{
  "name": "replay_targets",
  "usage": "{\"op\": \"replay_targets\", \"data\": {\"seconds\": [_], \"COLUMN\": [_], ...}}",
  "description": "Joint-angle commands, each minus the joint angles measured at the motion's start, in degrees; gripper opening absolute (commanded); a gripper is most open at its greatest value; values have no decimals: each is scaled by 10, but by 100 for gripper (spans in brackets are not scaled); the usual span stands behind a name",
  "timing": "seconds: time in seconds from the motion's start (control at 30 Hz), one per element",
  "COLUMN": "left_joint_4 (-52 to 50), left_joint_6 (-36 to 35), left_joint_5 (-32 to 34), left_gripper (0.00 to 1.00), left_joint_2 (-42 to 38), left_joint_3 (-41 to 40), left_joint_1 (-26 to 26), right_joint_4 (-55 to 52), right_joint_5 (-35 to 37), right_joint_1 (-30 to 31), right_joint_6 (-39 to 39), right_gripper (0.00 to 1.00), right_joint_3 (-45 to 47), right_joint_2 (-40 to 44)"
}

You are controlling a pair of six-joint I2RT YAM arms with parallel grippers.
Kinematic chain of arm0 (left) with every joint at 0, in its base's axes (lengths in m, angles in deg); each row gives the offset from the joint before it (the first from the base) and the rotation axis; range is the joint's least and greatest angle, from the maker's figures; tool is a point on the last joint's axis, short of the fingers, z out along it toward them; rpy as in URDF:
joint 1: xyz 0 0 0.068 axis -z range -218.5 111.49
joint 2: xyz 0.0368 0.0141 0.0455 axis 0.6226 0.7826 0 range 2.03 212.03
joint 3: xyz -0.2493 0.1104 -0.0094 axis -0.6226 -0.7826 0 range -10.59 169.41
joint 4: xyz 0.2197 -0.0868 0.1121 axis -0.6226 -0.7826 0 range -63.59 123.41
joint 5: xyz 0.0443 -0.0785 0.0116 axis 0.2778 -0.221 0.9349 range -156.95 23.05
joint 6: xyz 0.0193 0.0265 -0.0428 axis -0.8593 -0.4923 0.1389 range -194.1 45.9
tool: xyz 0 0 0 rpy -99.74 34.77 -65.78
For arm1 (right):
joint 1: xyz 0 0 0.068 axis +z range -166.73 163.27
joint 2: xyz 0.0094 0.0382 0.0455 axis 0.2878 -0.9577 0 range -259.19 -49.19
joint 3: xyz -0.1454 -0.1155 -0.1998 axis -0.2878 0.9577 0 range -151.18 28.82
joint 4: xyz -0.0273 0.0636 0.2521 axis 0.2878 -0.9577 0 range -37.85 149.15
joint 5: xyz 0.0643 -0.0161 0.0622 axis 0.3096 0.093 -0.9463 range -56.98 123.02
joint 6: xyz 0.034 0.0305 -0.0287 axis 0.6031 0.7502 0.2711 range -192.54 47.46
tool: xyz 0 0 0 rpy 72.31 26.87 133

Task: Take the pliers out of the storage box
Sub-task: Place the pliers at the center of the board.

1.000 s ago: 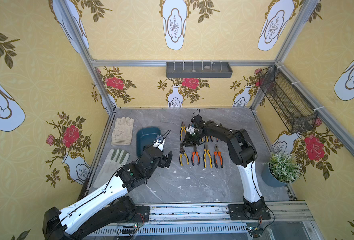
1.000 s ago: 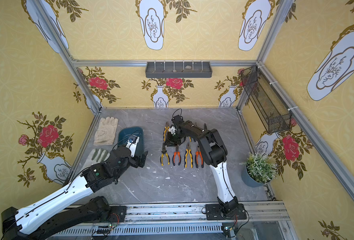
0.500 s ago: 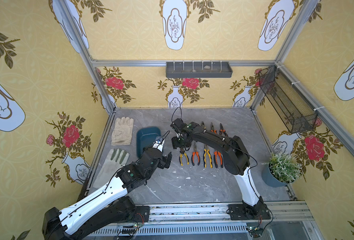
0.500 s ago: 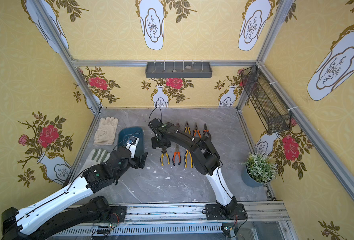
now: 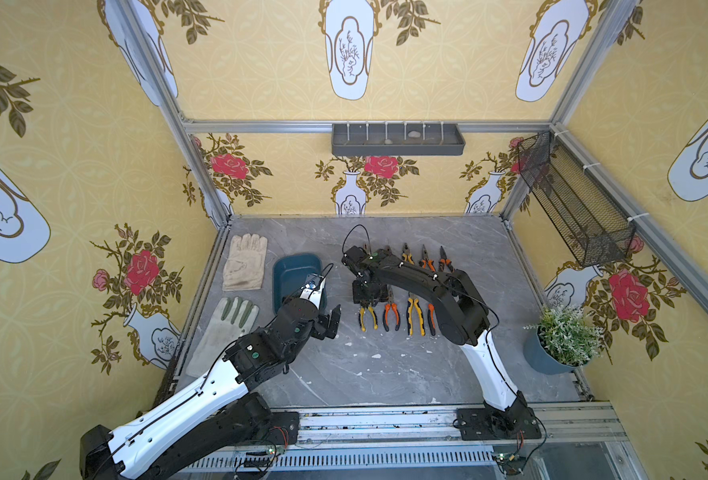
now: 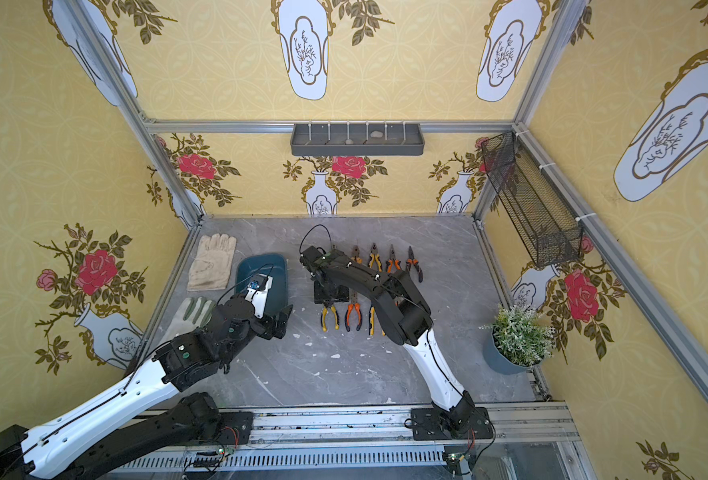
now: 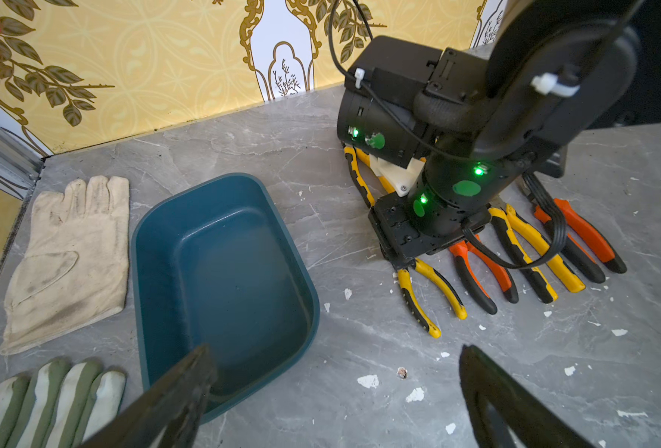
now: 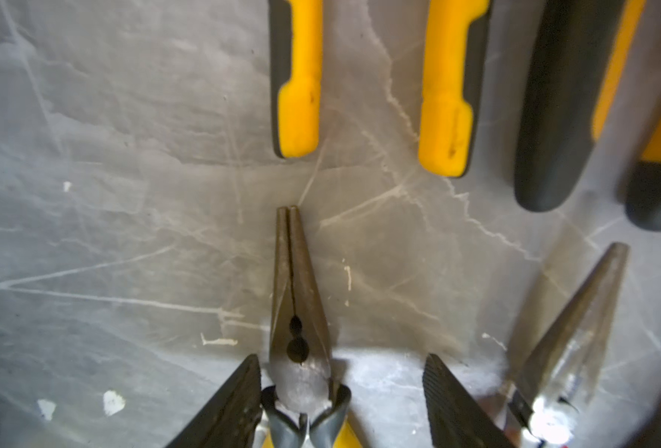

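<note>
I will grip the dark head (image 8: 299, 328) with my right gripper and slide the pliers toward the orange pliers, because the tip of the front yellow pliers is in line with one back-row handle.
The teal storage box (image 5: 296, 270) (image 6: 260, 266) (image 7: 224, 279) lies empty. Several pliers lie on the table to its right in two rows, a front row (image 5: 390, 316) (image 6: 353, 316) and a back row (image 5: 427, 257) (image 6: 393, 259). My right gripper (image 5: 368, 293) (image 6: 329, 293) (image 8: 340, 358) is open and points down over the front row's leftmost yellow pliers (image 5: 368, 318) (image 7: 418, 298). Their dark head (image 8: 299, 310) lies on the table between the fingers, close to one finger (image 8: 243, 388). My left gripper (image 5: 327, 324) (image 6: 281, 322) (image 7: 334, 349) hangs wide open and empty by the box's near right corner.
Two work gloves (image 5: 245, 262) (image 5: 227, 328) lie left of the box. A potted plant (image 5: 564, 340) stands at the front right. A grey divided tray (image 5: 398, 139) hangs on the back wall and a black mesh basket (image 5: 572, 199) on the right wall.
My right gripper has opened and swung from the back row's left end toward the front, over the leftmost front pliers. The left arm has moved slightly toward the front left.
</note>
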State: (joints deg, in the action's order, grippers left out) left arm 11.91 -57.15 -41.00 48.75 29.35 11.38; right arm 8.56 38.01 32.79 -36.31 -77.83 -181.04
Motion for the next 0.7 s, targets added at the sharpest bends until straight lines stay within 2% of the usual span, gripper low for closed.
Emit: {"op": "replay_targets", "data": {"seconds": [0.0,0.67], "left_joint_4": [7,1], "left_joint_6": [3,5], "left_joint_5": [3,1], "left_gripper": [100,100], "left_joint_2": [-2,-12], "left_joint_3": [-6,-8], "left_joint_1": [-1,-1], "right_joint_4": [-3,11], "right_joint_5": [-4,-4], "right_joint_1": [6,23], "right_joint_6": [10,34], "right_gripper": [64,51], "right_joint_3": [11,40], "right_joint_2": [11,25]}}
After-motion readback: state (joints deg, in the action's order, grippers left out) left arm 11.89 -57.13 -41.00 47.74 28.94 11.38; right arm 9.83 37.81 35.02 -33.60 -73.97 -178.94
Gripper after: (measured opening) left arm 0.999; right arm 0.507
